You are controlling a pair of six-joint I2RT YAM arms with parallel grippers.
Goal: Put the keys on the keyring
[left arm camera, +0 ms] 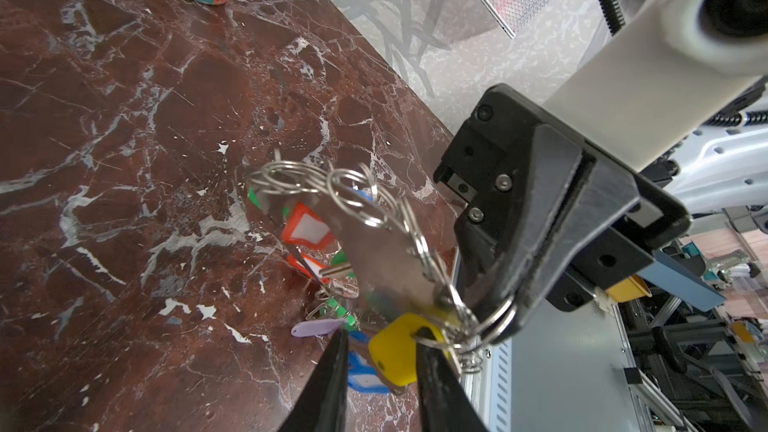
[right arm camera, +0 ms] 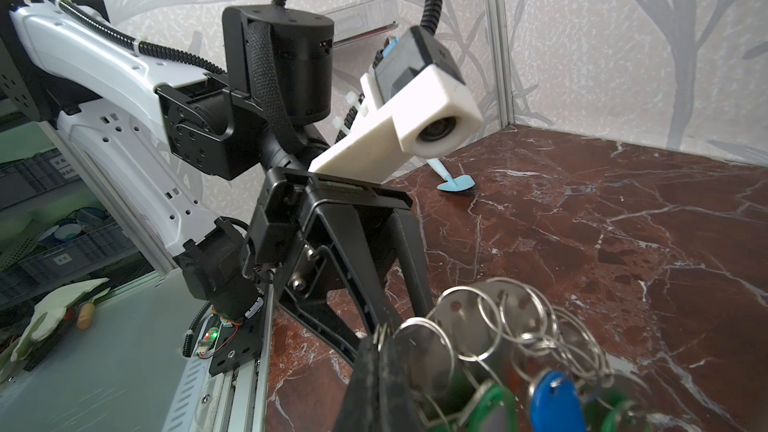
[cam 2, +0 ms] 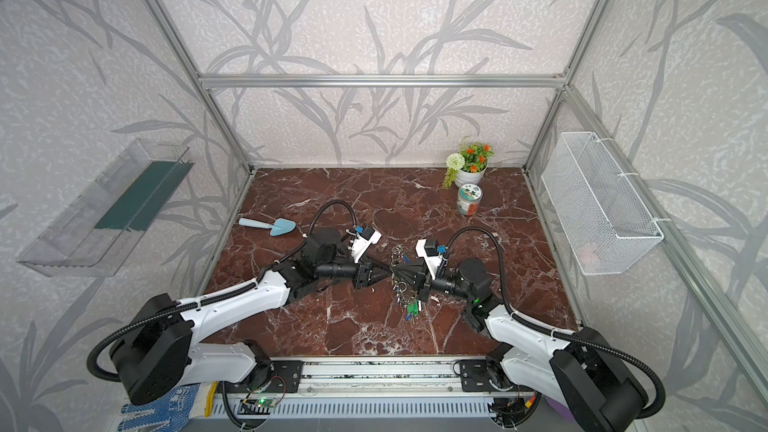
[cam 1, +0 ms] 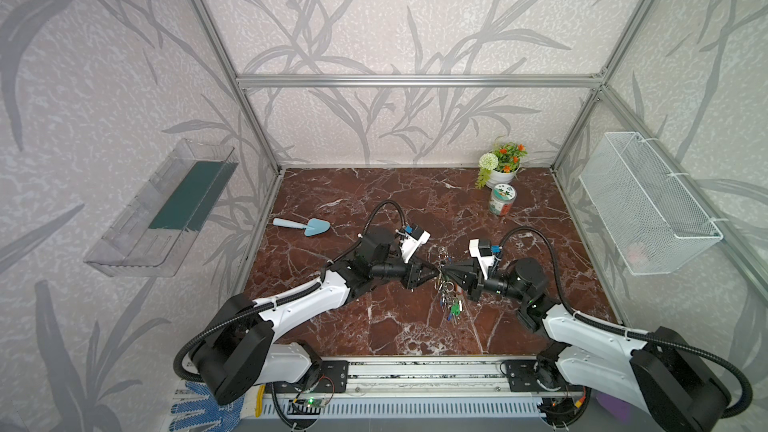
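Note:
Next, I level out my left gripper's fingers, which are at the yellow tag below the wire loop, and take the loop at my right gripper's tip (left arm camera: 470, 334) with them.
The two grippers meet tip to tip above the middle of the marble table (cam 1: 374, 201). My right gripper (right arm camera: 380, 340) is shut on a wire loop of the keyring (left arm camera: 386, 251), which hangs as a bunch of rings and coloured tags (cam 1: 451, 301) (cam 2: 409, 303). My left gripper (left arm camera: 386, 371) is open, its jaws parted around the keys' yellow tag (left arm camera: 395, 347). One finger (left arm camera: 440, 384) touches the tag and the other finger (left arm camera: 332, 380) stands clear of it. The tag's small ring and chain lie against the loop at the right gripper's tip (left arm camera: 494, 322). I cannot tell whether they are threaded on.
A light blue trowel (cam 1: 303, 226) lies at the left. A printed jar (cam 1: 502, 199) and a flower pot (cam 1: 503, 168) stand at the back right. A wire basket (cam 1: 648, 201) hangs on the right wall and a clear shelf (cam 1: 162, 209) on the left wall.

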